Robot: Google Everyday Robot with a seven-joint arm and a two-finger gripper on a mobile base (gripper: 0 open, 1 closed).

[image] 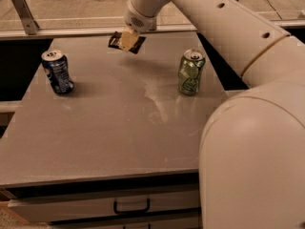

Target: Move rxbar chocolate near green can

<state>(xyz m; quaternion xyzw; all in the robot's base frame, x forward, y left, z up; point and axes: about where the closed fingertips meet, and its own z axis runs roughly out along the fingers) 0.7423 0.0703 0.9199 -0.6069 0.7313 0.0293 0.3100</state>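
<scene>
Next, my gripper lets go of the rxbar chocolate on the table (162, 63), just beside the green can, on the side where the blue can is.
The rxbar chocolate (137, 45) is a small flat dark bar, held in my gripper (127, 41) just above the far part of the grey table (114, 132). The gripper is shut on it, and a tan finger (127, 37) covers the bar's middle. The green can (191, 72) stands upright on the table's right side, to the right of the gripper and nearer the camera. My white arm reaches in from the right foreground.
A blue can (57, 71) stands upright at the table's left. The table's right edge lies just past the green can. A drawer with a dark handle (131, 207) is below the front edge. A metal rail (71, 31) runs behind the table.
</scene>
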